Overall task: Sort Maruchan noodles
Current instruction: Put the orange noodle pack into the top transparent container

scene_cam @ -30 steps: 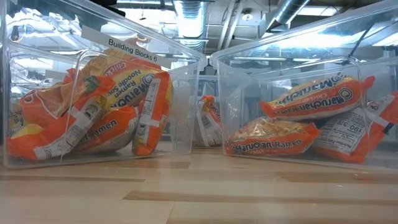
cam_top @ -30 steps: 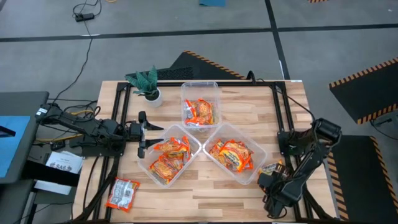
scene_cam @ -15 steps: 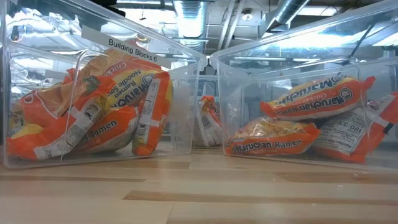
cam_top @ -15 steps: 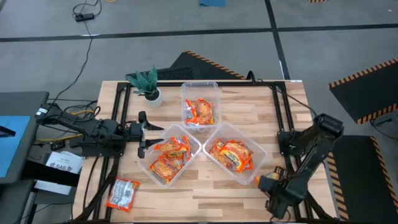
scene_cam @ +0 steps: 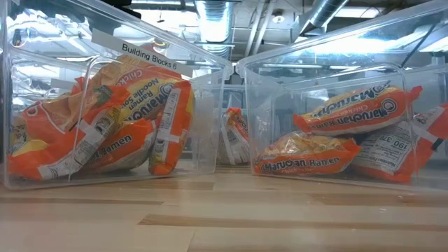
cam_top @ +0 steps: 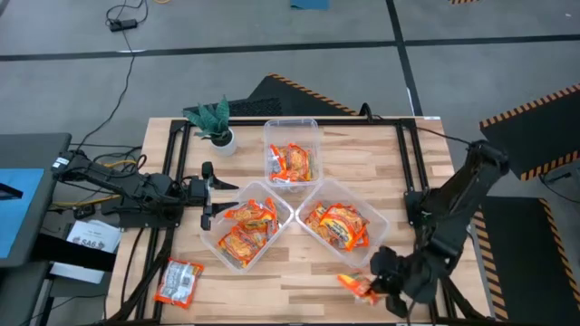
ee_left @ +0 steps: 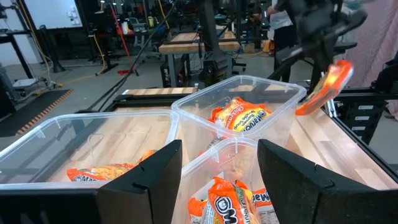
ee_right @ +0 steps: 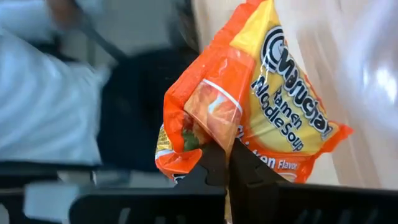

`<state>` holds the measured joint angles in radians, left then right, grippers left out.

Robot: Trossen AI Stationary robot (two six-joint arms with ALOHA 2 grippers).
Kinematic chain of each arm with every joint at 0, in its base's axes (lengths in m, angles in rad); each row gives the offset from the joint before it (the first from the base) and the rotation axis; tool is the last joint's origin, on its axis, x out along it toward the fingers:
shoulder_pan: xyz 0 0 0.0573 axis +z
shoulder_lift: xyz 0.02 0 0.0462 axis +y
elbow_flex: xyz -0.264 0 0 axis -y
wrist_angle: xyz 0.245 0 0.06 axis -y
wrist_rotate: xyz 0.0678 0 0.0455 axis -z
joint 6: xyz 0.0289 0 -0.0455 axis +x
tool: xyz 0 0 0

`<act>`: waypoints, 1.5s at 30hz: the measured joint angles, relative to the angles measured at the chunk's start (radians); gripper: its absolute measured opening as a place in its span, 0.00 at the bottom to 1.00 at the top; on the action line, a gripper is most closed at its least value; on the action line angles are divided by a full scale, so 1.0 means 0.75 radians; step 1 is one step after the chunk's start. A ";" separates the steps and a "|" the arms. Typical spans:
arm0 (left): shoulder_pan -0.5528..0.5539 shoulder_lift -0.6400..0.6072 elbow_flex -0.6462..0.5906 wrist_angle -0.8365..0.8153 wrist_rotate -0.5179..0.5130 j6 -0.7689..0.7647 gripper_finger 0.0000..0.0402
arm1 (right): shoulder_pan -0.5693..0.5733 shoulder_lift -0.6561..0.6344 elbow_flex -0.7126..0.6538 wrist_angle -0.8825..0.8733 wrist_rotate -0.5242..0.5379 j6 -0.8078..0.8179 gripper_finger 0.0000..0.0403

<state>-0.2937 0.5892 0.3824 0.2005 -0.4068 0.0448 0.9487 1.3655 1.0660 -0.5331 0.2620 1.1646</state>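
My right gripper is going to release the noodle packet on top of the packets in the far clear tub (cam_top: 293,152).
Maruchan noodle packets, orange with yellow print, lie in three clear tubs: a far one (cam_top: 292,154), a near left one (cam_top: 243,226) and a near right one (cam_top: 344,225). My right gripper (cam_top: 376,273) hangs over the table's near right part, shut on one more packet (cam_top: 357,285) (ee_right: 267,106). That packet also shows in the left wrist view (ee_left: 326,87). My left gripper (cam_top: 210,192) (ee_left: 221,168) waits open and level at the near left tub's left rim. The low view shows only tubs and packets (scene_cam: 350,112). My right gripper pinches the packet's edge (ee_right: 214,140) between its two fingertips (ee_right: 249,165), near one end of the packet. The fingers slant down from the table's right side. The packet is lifted clear of the table and hangs tilted below the fingers.
A small green potted plant (cam_top: 216,122) stands at the far left corner. A lone packet with a silver-grey face (cam_top: 178,281) lies at the near left corner. Bare wood (cam_top: 299,281) lies along the near edge. A black frame (cam_top: 403,163) runs along the table's sides.
My right gripper has taken hold of a packet that lay on the table beside the near right tub, has risen and has tipped from steeply down to slanting. The packet now hangs clear of the table, farther toward the near edge and the left.
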 joint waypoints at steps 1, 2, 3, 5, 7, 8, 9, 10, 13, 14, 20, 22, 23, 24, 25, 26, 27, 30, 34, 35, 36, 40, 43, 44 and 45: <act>0.000 0.000 0.000 0.000 0.000 0.000 0.50 | -0.018 -0.016 0.000 0.045 0.026 -0.058 0.02; 0.000 0.000 0.000 0.000 0.000 0.000 0.50 | -0.037 -0.030 0.000 0.092 0.052 -0.121 0.02; 0.000 0.000 0.000 0.000 0.000 0.000 0.50 | -0.055 -0.043 0.001 0.129 0.074 -0.187 0.02; 0.000 0.000 0.000 0.000 -0.001 0.000 0.50 | -0.094 -0.069 0.001 0.172 0.109 -0.314 0.02; 0.000 0.000 0.000 0.000 -0.001 0.000 0.50 | -0.136 -0.095 0.001 0.199 0.141 -0.438 0.02; 0.000 0.000 0.000 0.000 0.000 0.000 0.50 | -0.159 -0.108 0.001 0.208 0.148 -0.502 0.02; 0.000 0.000 0.000 0.000 -0.001 0.000 0.50 | -0.180 -0.120 0.002 0.216 0.158 -0.565 0.02; 0.000 0.000 0.000 0.000 -0.001 0.000 0.50 | -0.201 -0.133 0.002 0.219 0.174 -0.631 0.02; 0.000 -0.001 0.000 0.001 -0.018 0.007 0.50 | -0.273 -0.164 0.002 0.236 0.205 -0.837 0.02; 0.000 -0.001 0.000 0.001 -0.030 0.014 0.50 | -0.296 -0.173 0.004 0.241 0.231 -0.905 0.02; 0.000 -0.001 0.000 0.043 -0.084 0.049 0.50 | -0.484 -0.178 0.004 0.279 0.451 -1.318 0.02; 0.000 -0.002 0.000 0.073 -0.087 0.063 0.50 | -0.579 -0.152 0.004 0.360 0.513 -1.461 0.02; 0.000 -0.002 0.000 0.084 -0.088 0.068 0.50 | -0.633 -0.138 0.004 0.401 0.525 -1.526 0.02; 0.000 -0.002 0.000 0.089 -0.093 0.073 0.50 | -0.693 -0.120 0.004 0.456 0.526 -1.586 0.02; 0.000 -0.002 0.000 0.091 -0.098 0.080 0.50 | -0.755 -0.098 0.004 0.513 0.522 -1.635 0.02; 0.000 -0.001 0.000 0.092 -0.103 0.085 0.50 | -0.821 -0.073 0.004 0.562 0.507 -1.676 0.02; 0.000 -0.002 0.000 0.094 -0.104 0.087 0.50 | -0.884 -0.046 0.004 0.602 0.476 -1.710 0.02; 0.000 -0.002 0.000 0.094 -0.105 0.087 0.50 | -1.091 0.046 0.004 0.685 0.328 -1.740 0.02; 0.000 -0.002 0.000 0.091 -0.105 0.094 0.50 | -1.320 0.179 -0.010 0.798 0.204 -1.739 0.02; 0.000 -0.002 0.000 0.087 -0.105 0.103 0.50 | -1.364 0.211 -0.010 0.828 0.178 -1.738 0.02; 0.000 -0.002 0.000 0.084 -0.105 0.110 0.50 | -1.405 0.241 -0.010 0.855 0.144 -1.728 0.02; 0.000 -0.001 0.000 0.046 -0.105 0.105 0.50 | -1.523 0.350 -0.010 0.959 -0.001 -1.603 0.04; 0.000 -0.002 0.000 0.031 -0.106 0.063 0.50 | -1.561 0.404 -0.011 0.962 -0.010 -1.523 0.10; 0.000 -0.001 0.000 0.025 -0.105 0.055 0.50 | -1.569 0.412 -0.011 0.960 -0.006 -1.523 0.13; 0.000 -0.001 0.000 0.023 -0.106 0.053 0.50 | -1.577 0.412 -0.011 0.956 -0.003 -1.526 0.16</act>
<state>-0.2938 0.5884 0.3824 0.2178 -0.4860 0.0843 -0.2341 1.6748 1.0580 0.1839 0.2594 0.0201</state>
